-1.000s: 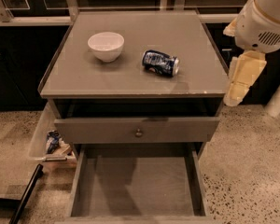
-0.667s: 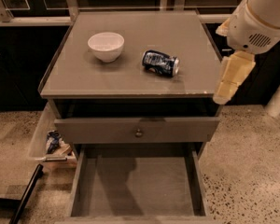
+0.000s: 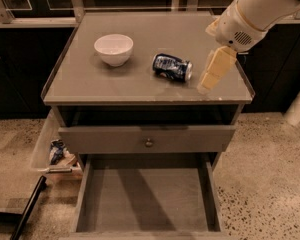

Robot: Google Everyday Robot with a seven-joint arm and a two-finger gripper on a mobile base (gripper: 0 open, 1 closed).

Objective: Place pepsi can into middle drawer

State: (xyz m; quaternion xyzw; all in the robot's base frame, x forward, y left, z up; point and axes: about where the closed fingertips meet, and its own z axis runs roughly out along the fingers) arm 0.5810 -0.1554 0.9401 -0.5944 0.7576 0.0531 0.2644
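I will move my right gripper to the pepsi can on the cabinet top next and close its fingers around the can's middle (image 3: 172,66), between its silver ends.
The pepsi can (image 3: 172,67), dark blue with silver ends, lies on its side on the grey cabinet top (image 3: 90,81), right of centre. My gripper (image 3: 208,83), cream-coloured on a white arm, hangs just right of the can, above the top's right front part, apart from the can and holding nothing. The middle drawer (image 3: 145,194) is pulled far out below, a wide grey box with a bare flat floor.
A white bowl (image 3: 113,49) stands on the top, left of the can. A drawer front with a small round knob (image 3: 149,143) sits slightly out above the open drawer. A clear bin with litter (image 3: 55,151) stands on the speckled floor at left.
My arm and gripper have moved left from beyond the cabinet's right edge to over the top, closer to the can. The can and bowl have not moved.
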